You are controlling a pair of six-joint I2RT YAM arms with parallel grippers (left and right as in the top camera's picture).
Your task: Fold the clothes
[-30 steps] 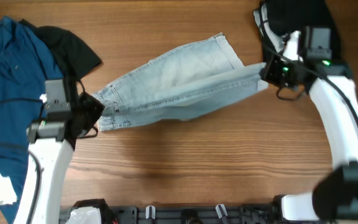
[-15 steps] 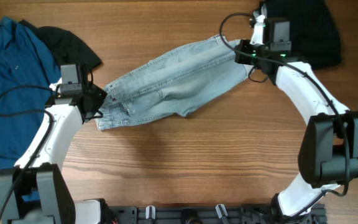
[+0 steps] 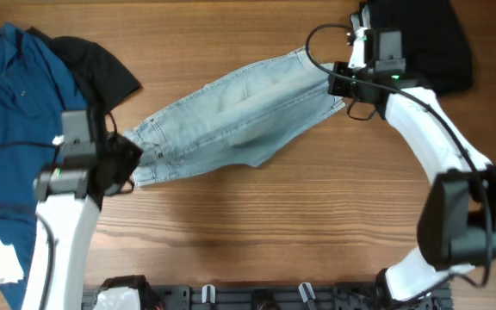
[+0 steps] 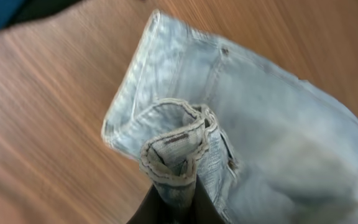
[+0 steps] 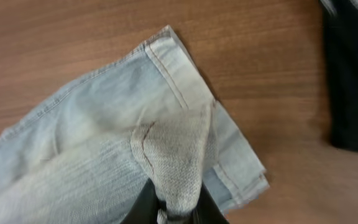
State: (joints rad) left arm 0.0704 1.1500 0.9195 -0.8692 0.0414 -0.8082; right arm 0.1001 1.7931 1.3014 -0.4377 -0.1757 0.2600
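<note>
My right gripper is going to let go of the raised fold on the shorts' flat layer [image 3: 298, 76] [image 5: 153, 113] close to the far corner of the leg hem.
The pale blue denim shorts [image 3: 231, 116] lie stretched across the middle of the table, waistband at the left, hems at the right. My left gripper [image 3: 127, 159] is shut on the waistband, which bunches up between its fingers in the left wrist view [image 4: 176, 165]. My right gripper [image 3: 341, 79] is shut on a raised fold of the shorts near the leg hem, as the right wrist view [image 5: 173, 168] shows. A royal-blue shirt [image 3: 11, 112] lies at the left edge with a black garment [image 3: 102, 69] on it.
Another black garment [image 3: 429, 39] lies at the back right, behind my right arm; it also shows in the right wrist view [image 5: 353, 81]. Bare wooden table [image 3: 257, 224] spreads in front of the shorts.
My left gripper has drawn the waistband forward and left. My right gripper, after swinging left and back with the hem, has stayed nearly still. The shorts now lie folded lengthwise.
</note>
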